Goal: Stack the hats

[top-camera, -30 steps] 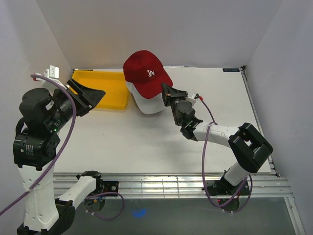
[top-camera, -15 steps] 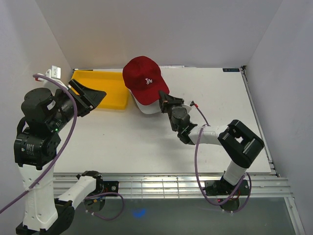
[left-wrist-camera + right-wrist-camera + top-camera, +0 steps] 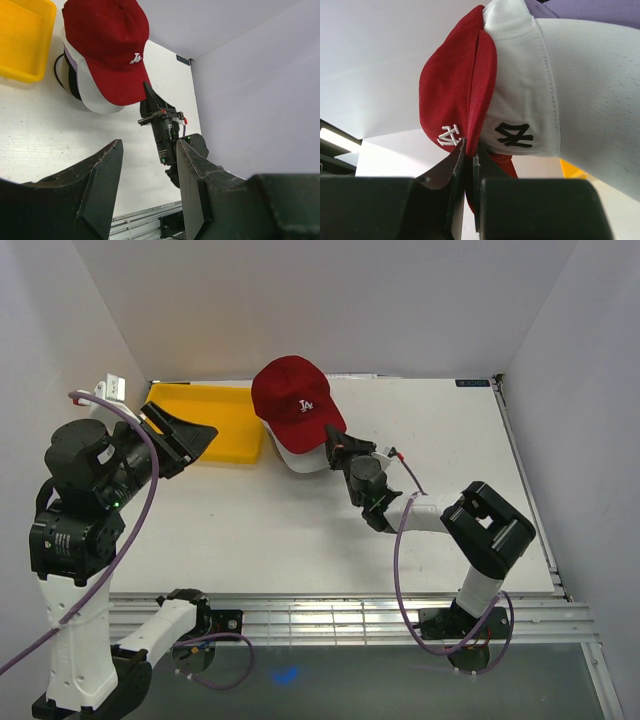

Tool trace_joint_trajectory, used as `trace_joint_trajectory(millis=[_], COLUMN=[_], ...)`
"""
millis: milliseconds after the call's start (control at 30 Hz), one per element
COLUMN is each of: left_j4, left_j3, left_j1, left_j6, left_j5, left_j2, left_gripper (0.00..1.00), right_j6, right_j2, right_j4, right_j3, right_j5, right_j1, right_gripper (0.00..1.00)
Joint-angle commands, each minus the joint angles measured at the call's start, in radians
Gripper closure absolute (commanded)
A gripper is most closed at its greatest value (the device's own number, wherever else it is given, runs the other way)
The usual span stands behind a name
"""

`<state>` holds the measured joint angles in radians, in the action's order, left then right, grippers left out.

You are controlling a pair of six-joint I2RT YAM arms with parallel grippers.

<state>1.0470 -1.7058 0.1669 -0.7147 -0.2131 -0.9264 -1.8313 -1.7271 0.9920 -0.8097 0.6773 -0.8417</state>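
I need to release the red hat from my right gripper snugly down over the white hat (image 3: 297, 418) (image 3: 517, 90), so that the red hat's brim covers the white hat's brim.
The hats stand in one pile at the back of the table. The red hat (image 3: 293, 398) lies on top, over the white hat (image 3: 302, 457). In the left wrist view the red hat (image 3: 106, 47) covers the white hat (image 3: 94, 95), with lavender (image 3: 74, 62) and black edges showing below at the left. My right gripper (image 3: 335, 443) is shut on the red hat's brim; the right wrist view shows the gripper (image 3: 470, 150) pinching the red fabric (image 3: 451, 92) next to the white hat (image 3: 530, 85). My left gripper (image 3: 198, 436) hangs open and empty over the table's left side, well clear of the pile (image 3: 149, 146).
A flat yellow tray (image 3: 212, 418) lies at the back left, a small gap away from the pile's left side. The black edge of another hat (image 3: 55, 75) shows at the pile's base. White walls close in the table on three sides. A metal rail (image 3: 330, 618) runs along the near edge.
My right gripper has carried the red hat a little left and down, so it now sits closer over the white hat. The right arm's elbow swung left. The left arm stayed still.
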Motion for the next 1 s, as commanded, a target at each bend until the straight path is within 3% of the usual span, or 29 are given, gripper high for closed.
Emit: trace_joint_trajectory(millis=[0,533,967], left_j4=[-0.002,-0.002,-0.004], left_j3=[0.008,0.014,0.026], left_j1=[0.005,0.003,0.003], left_j6=[0.014,0.011,0.011], left_j5=[0.018,0.020,0.021], left_j2=[0.001,0.000,0.000], left_gripper=[0.43,0.43,0.43], right_j6=[0.007,0.017,-0.051], right_j2=[-0.011,-0.066,-0.091], right_j4=[-0.088,-0.263,-0.253], right_j3=[-0.046,-0.048,0.044], right_j5=[-0.015,-0.090,-0.102], right_j1=[0.010,0.026,0.027], right_gripper=[0.92,0.92,0.92])
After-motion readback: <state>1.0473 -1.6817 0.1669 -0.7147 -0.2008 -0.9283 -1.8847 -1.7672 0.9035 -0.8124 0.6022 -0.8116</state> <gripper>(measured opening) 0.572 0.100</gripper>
